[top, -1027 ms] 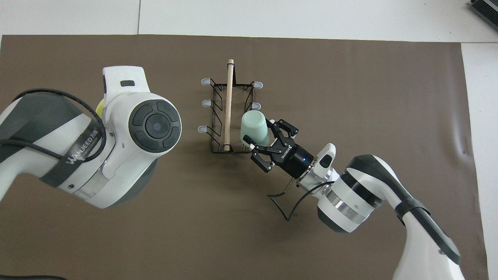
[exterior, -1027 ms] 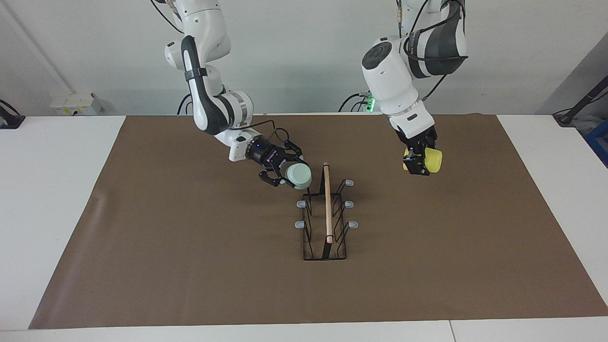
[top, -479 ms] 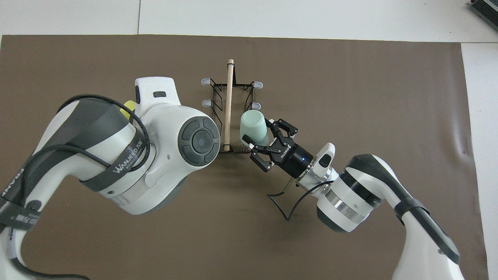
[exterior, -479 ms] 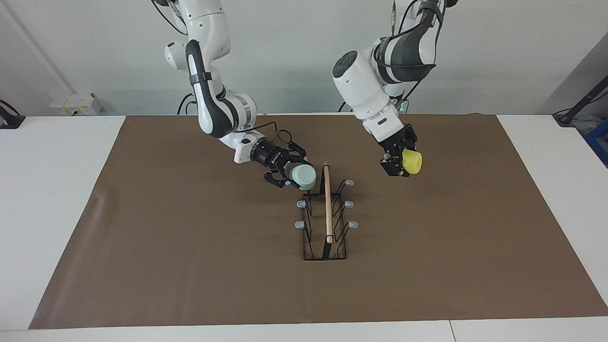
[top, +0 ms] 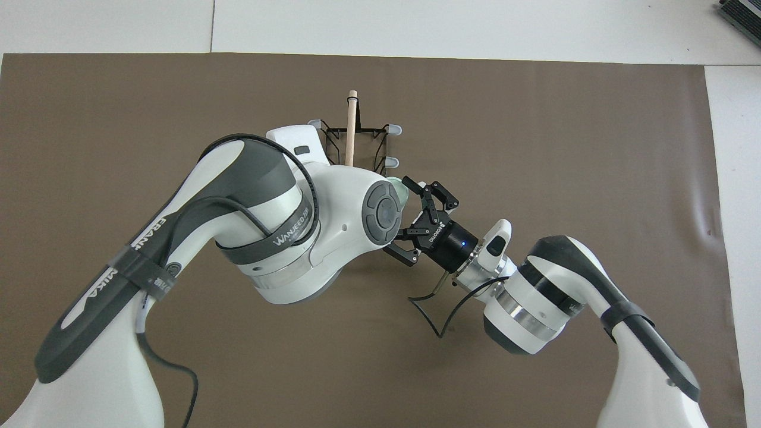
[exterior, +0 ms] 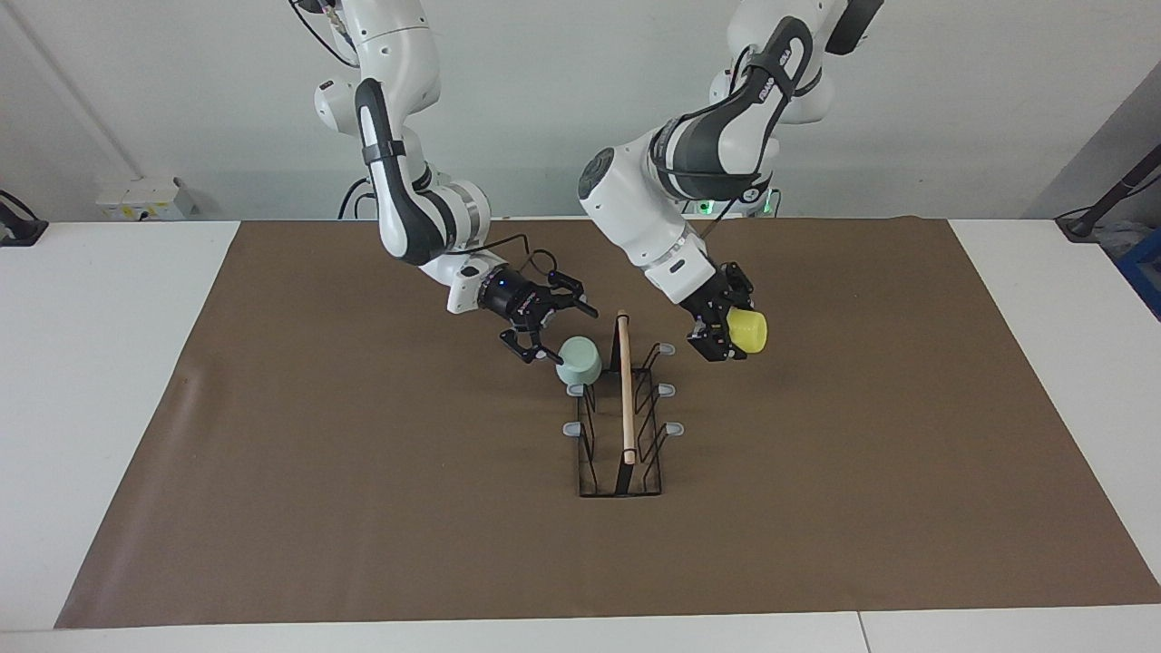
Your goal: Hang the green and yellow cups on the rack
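Observation:
Next, my left gripper lets go of the yellow cup on the rack's nearest peg point(top: 312, 202), opposite the mint green cup.
The black wire rack point(exterior: 624, 453) with a wooden rod handle point(exterior: 625, 390) stands mid-mat. The mint green cup point(exterior: 579, 361) sits tilted on the rack's peg nearest the robots, on the right arm's side. My right gripper point(exterior: 547, 331) is open just beside that cup. My left gripper point(exterior: 717, 334) is shut on the yellow cup point(exterior: 749, 331), held in the air beside the rack's nearest peg point(exterior: 667, 348) on the left arm's side. In the overhead view my left arm covers most of the rack point(top: 357, 128) and hides the yellow cup. Only an edge of the green cup point(top: 403, 191) shows beside the right gripper point(top: 407, 217).
A brown mat point(exterior: 363, 508) covers the white table point(exterior: 100, 381). The other grey-tipped pegs point(exterior: 572, 428) carry nothing. A loose black cable point(top: 431, 309) hangs from the right wrist. A white box point(exterior: 145, 198) sits at the table's edge past the right arm's base.
The right gripper opened and the green cup dropped onto the peg. The left arm swung the yellow cup in toward the rack from the left arm's end.

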Robot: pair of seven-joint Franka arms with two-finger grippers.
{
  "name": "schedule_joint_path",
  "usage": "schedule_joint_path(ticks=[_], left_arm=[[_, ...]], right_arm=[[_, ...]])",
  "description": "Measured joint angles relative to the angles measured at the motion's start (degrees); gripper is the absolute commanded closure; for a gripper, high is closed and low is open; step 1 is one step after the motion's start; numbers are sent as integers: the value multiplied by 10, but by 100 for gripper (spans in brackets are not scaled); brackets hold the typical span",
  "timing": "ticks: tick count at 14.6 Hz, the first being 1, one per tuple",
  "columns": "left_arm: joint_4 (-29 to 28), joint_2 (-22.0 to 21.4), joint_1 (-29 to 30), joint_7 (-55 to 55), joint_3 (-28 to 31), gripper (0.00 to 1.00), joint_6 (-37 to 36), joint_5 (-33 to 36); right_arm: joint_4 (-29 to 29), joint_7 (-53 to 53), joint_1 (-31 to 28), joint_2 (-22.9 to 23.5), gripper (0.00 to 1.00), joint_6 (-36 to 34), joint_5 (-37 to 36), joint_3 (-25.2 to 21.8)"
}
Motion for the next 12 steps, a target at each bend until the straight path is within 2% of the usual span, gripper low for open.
schedule_joint_path(ticks=[3, 7, 12], left_arm=[[13, 18, -7, -16, 0, 76, -10, 13], [23, 22, -13, -27, -1, 76, -16, 15], [23, 41, -40, -102, -2, 76, -18, 39]], right_arm=[[2, 0, 0, -2, 0, 2, 0, -2], [8, 0, -4, -35, 0, 71, -13, -5], [8, -8, -75, -54, 0, 88, -110, -7]])
